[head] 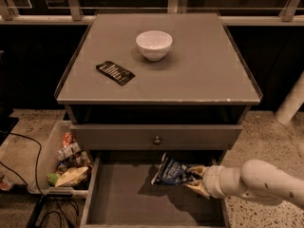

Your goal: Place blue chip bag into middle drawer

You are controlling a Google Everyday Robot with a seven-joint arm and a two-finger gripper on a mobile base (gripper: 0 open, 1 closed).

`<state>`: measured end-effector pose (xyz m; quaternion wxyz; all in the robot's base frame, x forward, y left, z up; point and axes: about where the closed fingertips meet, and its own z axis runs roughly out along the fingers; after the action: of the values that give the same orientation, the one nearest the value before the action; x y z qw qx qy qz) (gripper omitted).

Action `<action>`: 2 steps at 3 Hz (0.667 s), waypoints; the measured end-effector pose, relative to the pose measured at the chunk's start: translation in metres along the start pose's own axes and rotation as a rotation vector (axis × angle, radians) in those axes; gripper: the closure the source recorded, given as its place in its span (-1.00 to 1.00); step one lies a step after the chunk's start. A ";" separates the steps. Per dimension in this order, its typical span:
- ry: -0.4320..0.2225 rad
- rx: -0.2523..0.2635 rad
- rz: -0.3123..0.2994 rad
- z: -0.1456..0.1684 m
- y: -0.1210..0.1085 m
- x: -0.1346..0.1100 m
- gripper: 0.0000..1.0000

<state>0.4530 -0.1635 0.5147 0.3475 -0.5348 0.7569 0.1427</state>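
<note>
The middle drawer's bottom is below the round knob [164,182]. My gripper will let go of the blue chip bag there, just below that knob.
The blue chip bag [171,171] is a crumpled dark-blue foil bag with white lettering. My gripper [193,178] comes in from the right and is shut on the bag's right end, holding it above the floor of the open middle drawer [128,198]. The drawer is pulled out below a closed grey drawer front with a round knob [156,139]. The bag hangs over the right half of the drawer, near its back, and casts a shadow on the floor.
A white bowl [154,44] and a flat black packet [115,72] sit on the cabinet top [204,75]. A bin with assorted snack packs [66,163] stands on the floor at the left. Cables [28,156] lie at the lower left.
</note>
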 end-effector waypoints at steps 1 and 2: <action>0.020 -0.058 -0.002 0.044 -0.005 0.012 1.00; 0.076 -0.124 -0.006 0.086 -0.002 0.035 1.00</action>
<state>0.4804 -0.1383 0.4300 0.2852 -0.5628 0.7574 0.1679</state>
